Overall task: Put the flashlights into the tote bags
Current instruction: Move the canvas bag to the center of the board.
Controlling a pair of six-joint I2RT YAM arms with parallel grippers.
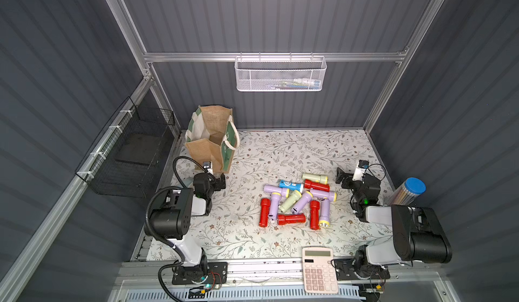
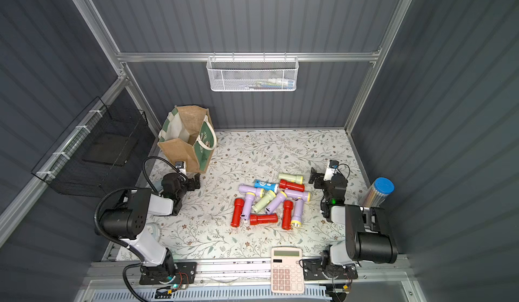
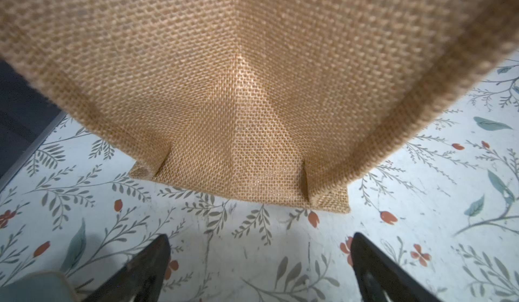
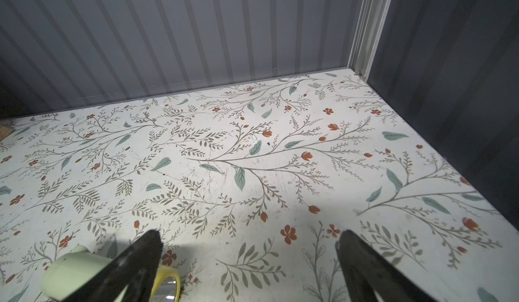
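Note:
Next, my left gripper needs to go to the tote bag's green side nearest the flashlights and close on its top edge with the white rope handle (image 1: 235, 136).
Several flashlights (image 1: 297, 202) lie in a loose heap mid-table in both top views: red, lilac with yellow rings, pale green and one blue (image 1: 290, 185). The tote bag (image 1: 210, 137) stands open at the back left, tan jute with green-and-white sides and white rope handles. My left gripper (image 3: 259, 237) is open and empty, low over the table, facing the bag's jute wall (image 3: 238, 104) a short way off. My right gripper (image 4: 249, 234) is open and empty too, just right of the heap. A pale green flashlight (image 4: 75, 272) lies beside its finger.
A pink calculator (image 1: 318, 269) lies at the front edge. A clear pencil tube with a blue lid (image 1: 407, 195) stands by the right wall. A white mesh basket (image 1: 280, 73) hangs on the back rail, a black wire basket (image 1: 126, 151) on the left wall.

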